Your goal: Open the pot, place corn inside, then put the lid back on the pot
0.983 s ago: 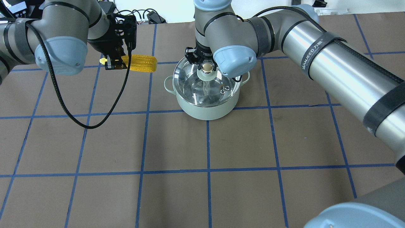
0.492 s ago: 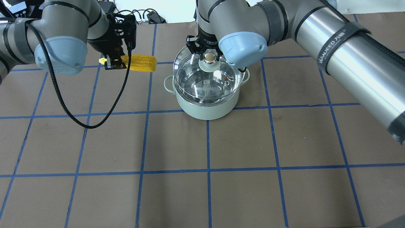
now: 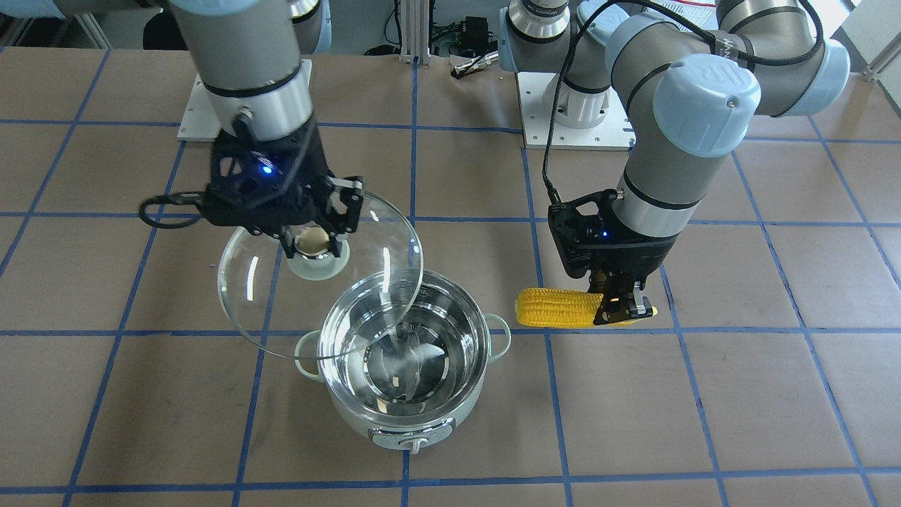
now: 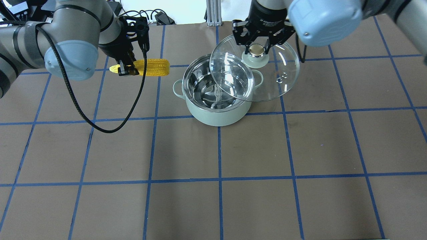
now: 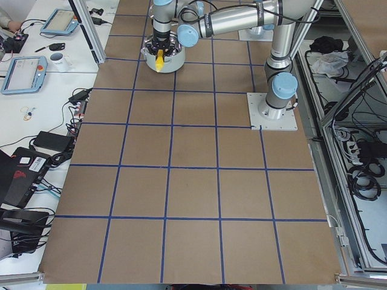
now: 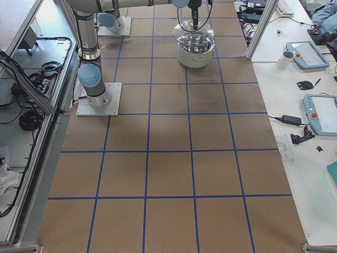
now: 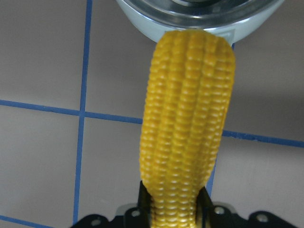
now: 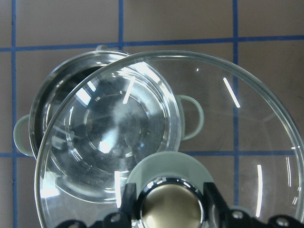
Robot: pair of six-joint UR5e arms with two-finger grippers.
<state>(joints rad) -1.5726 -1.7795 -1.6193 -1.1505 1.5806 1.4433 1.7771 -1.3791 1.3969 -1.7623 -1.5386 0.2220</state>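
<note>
The robot's left gripper will release the yellow corn across the middle of the mint-green pot's steel bottom (image 3: 405,366).
The mint-green pot (image 4: 217,115) stands open on the table, its steel inside showing; it also shows in the front view (image 3: 366,415). My right gripper (image 4: 256,50) is shut on the lid's knob and holds the glass lid (image 4: 283,80) in the air, shifted to the pot's right and partly over its rim. In the front view the lid (image 3: 246,296) hangs left of the pot, held by that gripper (image 3: 314,241). My left gripper (image 4: 127,68) is shut on the pointed end of the yellow corn (image 4: 155,67), held level left of the pot. The corn (image 7: 187,123) points at the pot (image 7: 156,26).
The brown table (image 4: 213,186) is marked with blue tape lines. A black cable (image 4: 100,128) loops down from my left wrist over the table. Arm bases stand on white plates (image 3: 570,113) at the back.
My right gripper has lifted the lid off the pot and carried it up and to the right. My left gripper with the corn has shifted slightly toward the pot.
</note>
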